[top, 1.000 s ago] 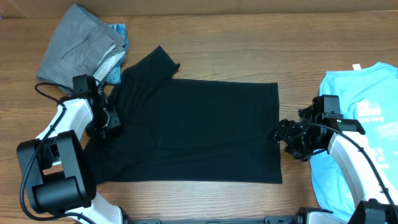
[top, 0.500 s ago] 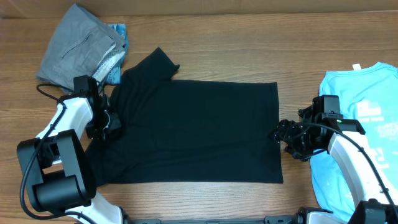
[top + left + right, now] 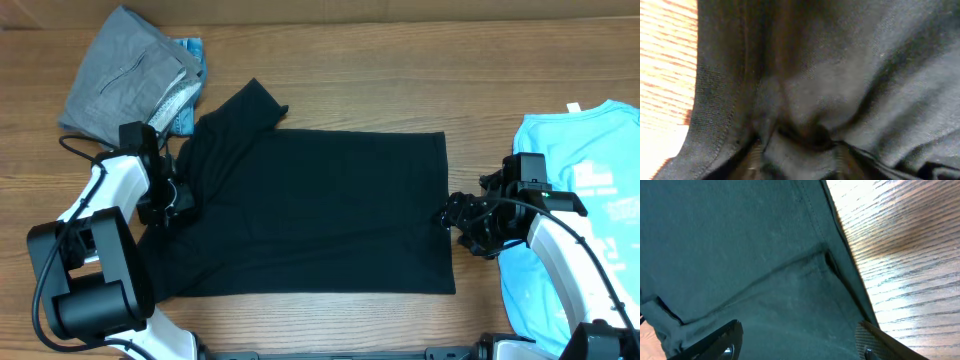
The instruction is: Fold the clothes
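A bunched fold inside the black T-shirt's edge (image 3: 722,112) is between the open fingers of my left gripper, so next I should close it on that fold and lift to straighten the fabric.
A black T-shirt (image 3: 320,210) lies spread flat on the wooden table (image 3: 400,80), with one sleeve pointing to the back left. My left gripper (image 3: 178,203) is at the shirt's left edge. In the left wrist view its fingers (image 3: 797,161) are open around a bunched fold of the black fabric (image 3: 850,75). My right gripper (image 3: 447,215) is at the shirt's right edge. In the right wrist view its fingers (image 3: 800,340) are wide open just above the fabric (image 3: 740,255), close to the hem, and hold nothing.
A crumpled grey garment (image 3: 125,75) lies at the back left with a blue-and-white cloth (image 3: 185,95) beside it. A light blue T-shirt (image 3: 580,220) lies at the right edge, next to my right arm.
My left gripper has crept slightly to the front on the shirt's left edge. The right arm and the shirt's shape look unchanged.
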`<state>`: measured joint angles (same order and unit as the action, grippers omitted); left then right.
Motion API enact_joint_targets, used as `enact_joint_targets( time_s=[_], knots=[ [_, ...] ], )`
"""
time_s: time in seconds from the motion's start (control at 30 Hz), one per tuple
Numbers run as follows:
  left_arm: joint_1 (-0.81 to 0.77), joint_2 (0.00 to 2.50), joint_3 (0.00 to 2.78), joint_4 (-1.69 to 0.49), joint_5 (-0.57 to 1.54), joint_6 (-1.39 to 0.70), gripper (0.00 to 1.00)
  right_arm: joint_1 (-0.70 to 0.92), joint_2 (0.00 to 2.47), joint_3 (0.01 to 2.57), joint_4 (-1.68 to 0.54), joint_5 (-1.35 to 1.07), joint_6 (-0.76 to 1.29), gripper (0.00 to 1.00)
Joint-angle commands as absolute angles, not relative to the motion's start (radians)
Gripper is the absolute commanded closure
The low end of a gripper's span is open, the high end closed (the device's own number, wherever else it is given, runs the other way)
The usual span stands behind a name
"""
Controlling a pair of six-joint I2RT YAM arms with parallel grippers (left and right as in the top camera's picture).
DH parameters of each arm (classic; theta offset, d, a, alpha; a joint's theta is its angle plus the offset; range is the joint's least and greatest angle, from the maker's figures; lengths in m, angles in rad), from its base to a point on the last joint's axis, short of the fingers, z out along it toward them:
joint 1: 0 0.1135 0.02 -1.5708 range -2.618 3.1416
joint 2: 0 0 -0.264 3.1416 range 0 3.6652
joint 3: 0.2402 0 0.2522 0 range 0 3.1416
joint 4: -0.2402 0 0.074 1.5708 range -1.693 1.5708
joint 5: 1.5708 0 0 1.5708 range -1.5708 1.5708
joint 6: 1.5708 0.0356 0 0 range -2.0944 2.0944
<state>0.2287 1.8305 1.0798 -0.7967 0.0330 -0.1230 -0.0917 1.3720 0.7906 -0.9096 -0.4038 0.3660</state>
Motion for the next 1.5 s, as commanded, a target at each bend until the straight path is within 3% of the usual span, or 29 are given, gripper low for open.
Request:
enact_joint_targets(
  time_s=[0.0,0.13,0.2,0.27,0.43,0.5,0.57,0.63,0.73,0.83,0.87,0.9,0.93,1.0,1.17,1.33,1.47],
  knots=[
    [0.223,1.849,1.096,-0.802,0.023,-0.123,0.62,-0.096,1.373,0.785,-0.910,-0.405,0.362,0.25],
    [0.223,1.849,1.099,-0.811,0.023,-0.123,0.75,-0.096,1.373,0.785,-0.910,-0.405,0.362,0.25],
    [0.222,1.849,1.103,-0.818,0.023,-0.123,0.75,-0.096,1.373,0.785,-0.910,-0.405,0.362,0.25],
    [0.223,1.849,1.117,-0.835,0.022,-0.123,0.50,-0.096,1.373,0.785,-0.910,-0.405,0.362,0.25],
    [0.223,1.849,1.175,-0.891,0.003,-0.123,0.47,-0.096,1.373,0.785,-0.911,-0.405,0.362,0.25],
    [0.222,1.849,1.184,-0.894,0.000,-0.123,0.54,-0.096,1.373,0.785,-0.911,-0.405,0.362,0.25],
    [0.222,1.850,1.183,-0.894,0.001,-0.124,0.70,-0.096,1.373,0.785,-0.911,-0.405,0.362,0.25],
    [0.222,1.850,1.183,-0.895,0.001,-0.128,0.80,-0.096,1.373,0.785,-0.910,-0.405,0.362,0.25],
    [0.222,1.850,1.183,-0.894,0.000,-0.127,0.89,-0.096,1.373,0.785,-0.910,-0.402,0.362,0.25],
    [0.222,1.850,1.183,-0.893,0.000,-0.127,0.90,-0.096,1.373,0.785,-0.910,-0.401,0.361,0.25],
    [0.222,1.850,1.181,-0.893,-0.001,-0.127,0.88,-0.096,1.373,0.785,-0.910,-0.401,0.361,0.25],
    [0.222,1.850,1.180,-0.894,-0.003,-0.127,0.75,-0.096,1.373,0.785,-0.910,-0.401,0.361,0.25],
    [0.222,1.850,1.180,-0.894,-0.004,-0.127,0.54,-0.096,1.373,0.785,-0.911,-0.401,0.361,0.25],
    [0.222,1.850,1.179,-0.893,-0.010,-0.127,0.48,-0.096,1.373,0.785,-0.911,-0.401,0.361,0.25],
    [0.222,1.851,1.167,-0.882,-0.009,-0.127,0.67,-0.096,1.373,0.785,-0.915,-0.401,0.361,0.25],
    [0.222,1.850,1.161,-0.885,-0.001,-0.127,0.95,-0.096,1.373,0.785,-0.918,-0.394,0.361,0.25],
    [0.222,1.850,1.162,-0.891,0.001,-0.127,0.96,-0.096,1.373,0.785,-0.919,-0.394,0.361,0.25]
  ],
)
